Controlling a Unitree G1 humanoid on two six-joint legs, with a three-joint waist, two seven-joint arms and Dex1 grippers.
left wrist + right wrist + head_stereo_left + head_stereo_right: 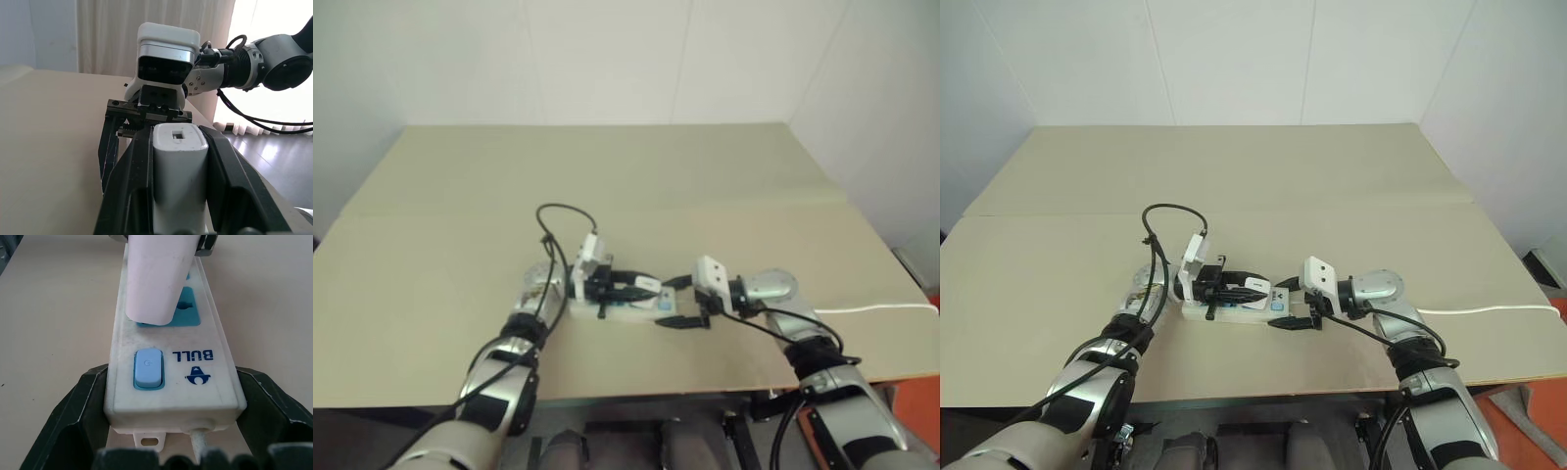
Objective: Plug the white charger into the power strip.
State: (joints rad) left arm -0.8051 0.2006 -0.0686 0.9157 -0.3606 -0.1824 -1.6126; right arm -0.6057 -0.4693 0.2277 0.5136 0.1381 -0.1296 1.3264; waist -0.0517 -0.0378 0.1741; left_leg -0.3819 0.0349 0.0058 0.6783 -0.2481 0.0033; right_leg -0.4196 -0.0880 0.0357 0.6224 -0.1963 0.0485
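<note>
Next, I release the white charger from my left gripper in the power strip's blue socket (642, 298) beside the switch. The charger now sits between that gripper's fingers.
The power strip (1230, 314), a white bar with blue socket faces and a blue switch (148, 367), lies on the tan table near its front edge. My right gripper (173, 378) straddles the strip's switch end, one black finger pressed against each long side. My left gripper (1252, 291) points toward the right one and is shut on the white charger (178, 171), which sits between both its fingers. The charger (152, 279) leans over the strip, its lower end resting on a blue socket face (188, 308) beside the switch. Whether its prongs are in is hidden.
The strip's thin white cord (1498, 310) runs right along the table (1234, 176) to its right edge. A black cable loops above my left wrist (1170, 211). The table's front edge lies just behind my arms, with white walls at the back and right.
</note>
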